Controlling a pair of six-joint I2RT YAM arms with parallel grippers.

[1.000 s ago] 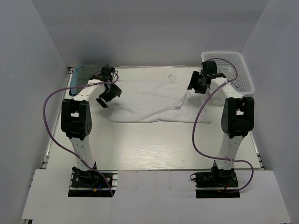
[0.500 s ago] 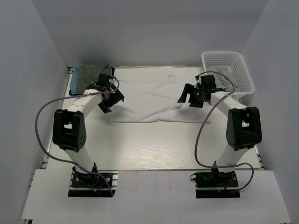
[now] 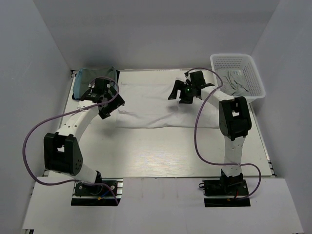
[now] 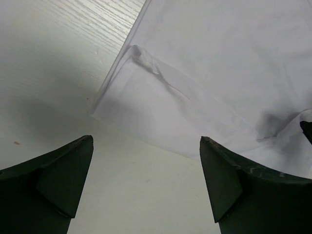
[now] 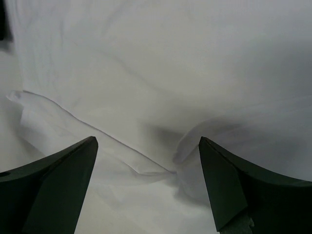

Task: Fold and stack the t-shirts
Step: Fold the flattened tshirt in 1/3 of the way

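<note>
The white t-shirt's back edge (image 3: 183, 78), toward the white basket, is the place my right gripper will go to next and close on.
A plain white t-shirt (image 3: 156, 105) lies spread flat across the middle of the table, with soft wrinkles. My left gripper (image 3: 106, 111) hangs open at its left edge; in the left wrist view the left gripper (image 4: 146, 140) frames bare table just short of the white shirt's (image 4: 219, 73) sleeve corner. My right gripper (image 3: 174, 93) hovers open over the shirt's upper right part, and in the right wrist view the right gripper (image 5: 147, 140) holds nothing, with creased white cloth (image 5: 146, 73) below it. A teal-green t-shirt (image 3: 95, 78) lies folded at the back left corner.
A white lattice basket (image 3: 253, 66) stands at the back right with pale grey cloth (image 3: 238, 83) inside. White walls close in the table on the left, back and right. Purple cables loop from both arms.
The right gripper has opened and swung left over the shirt. The left gripper has moved up by the shirt's left edge.
</note>
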